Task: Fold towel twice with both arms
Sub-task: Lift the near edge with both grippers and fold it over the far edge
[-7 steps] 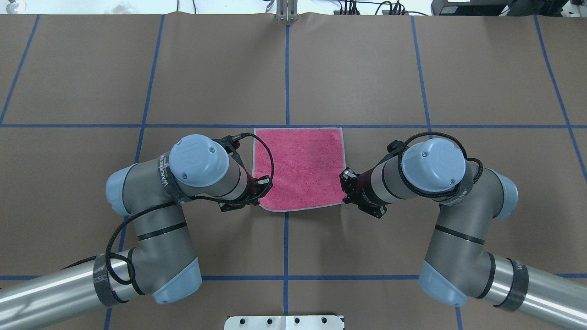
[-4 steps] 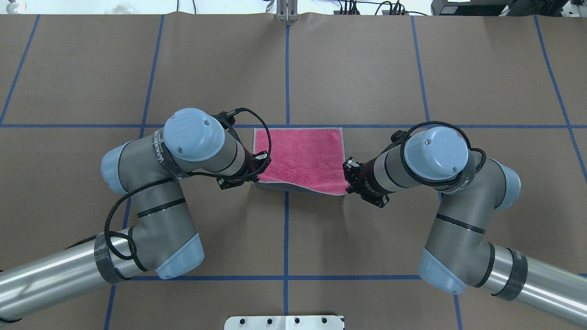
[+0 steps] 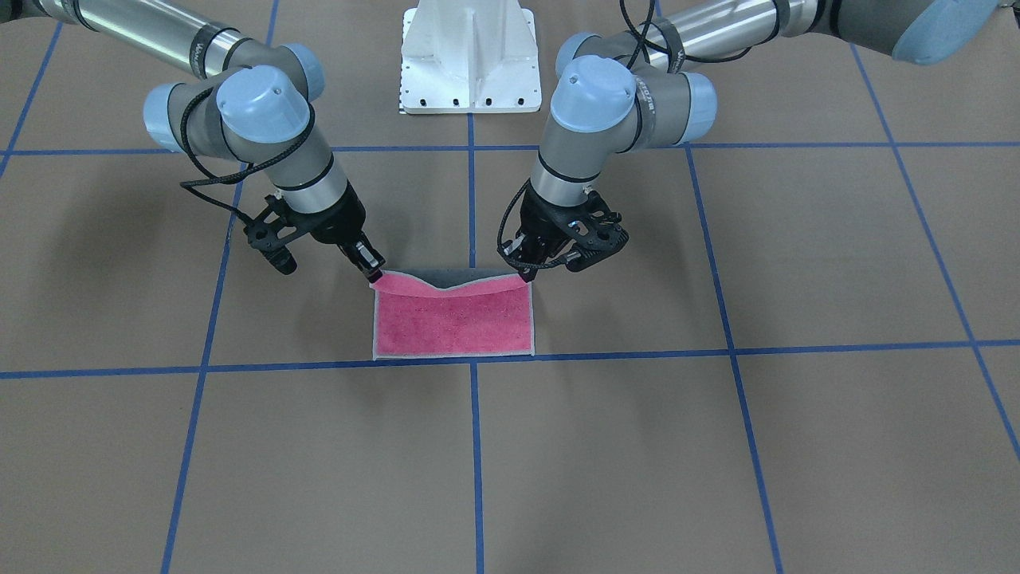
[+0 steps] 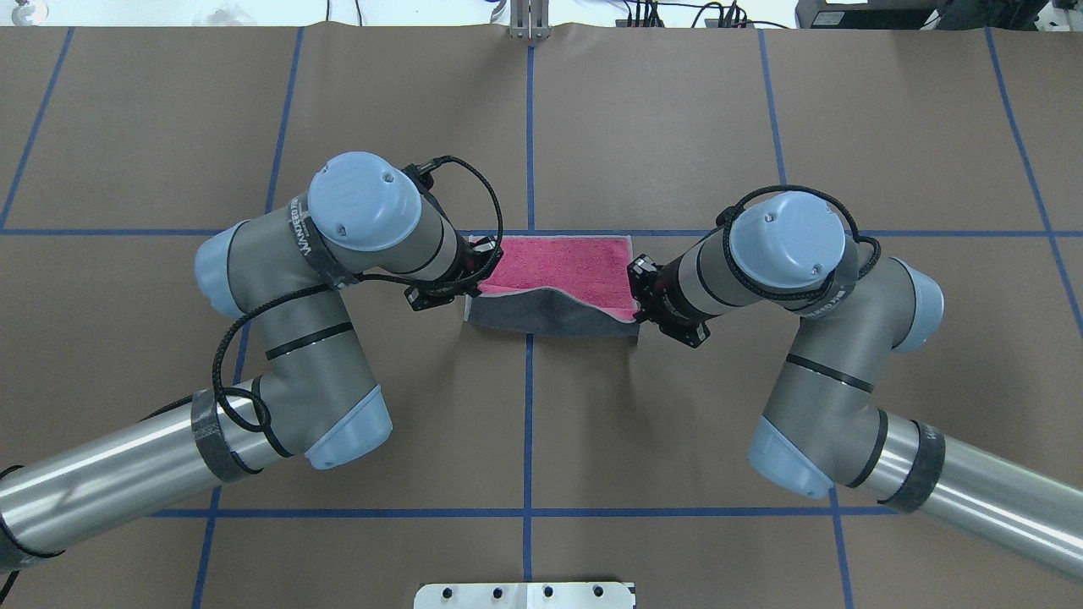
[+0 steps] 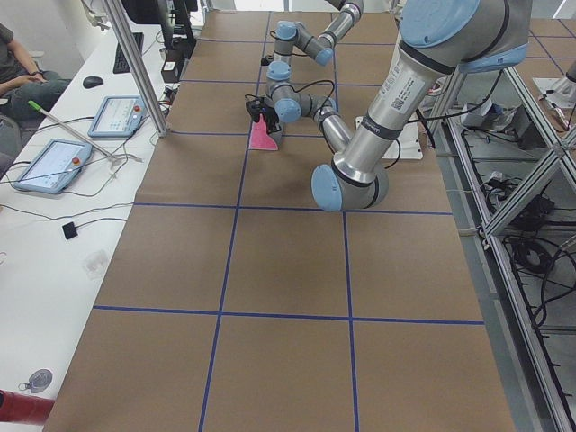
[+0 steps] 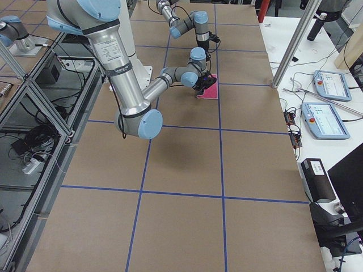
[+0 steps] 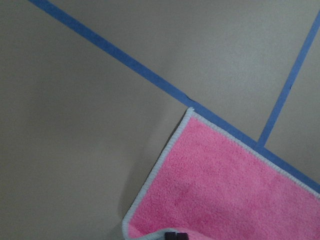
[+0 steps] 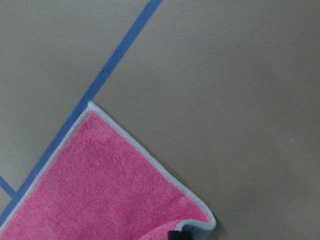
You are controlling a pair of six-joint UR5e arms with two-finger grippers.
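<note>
My left gripper needs to release the towel's raised corner above the pink side's far corner (image 3: 538,348) (image 7: 184,119) next to the blue tape line.
The towel (image 4: 558,260) lies pink face up at the table's middle, its far edge along a blue tape line. Its near edge is lifted and carried over, so the dark grey underside (image 4: 550,320) shows. My left gripper (image 4: 474,289) is shut on the towel's near left corner. My right gripper (image 4: 636,315) is shut on the near right corner. In the front view the left gripper (image 3: 526,277) and right gripper (image 3: 374,277) hold the raised edge above the pink towel (image 3: 454,325). The wrist views show the pink face (image 7: 225,190) (image 8: 110,190) below each gripper.
The white pedestal base (image 3: 470,60) stands at the robot's side of the table. Blue tape lines (image 4: 528,423) grid the brown table cover. A metal clamp (image 4: 529,21) sits at the far edge. Tablets (image 5: 45,166) lie on a side bench.
Both grippers have moved away from the robot toward the far edge, carrying the towel's near edge up and over. The grey underside now shows and less pink is visible.
</note>
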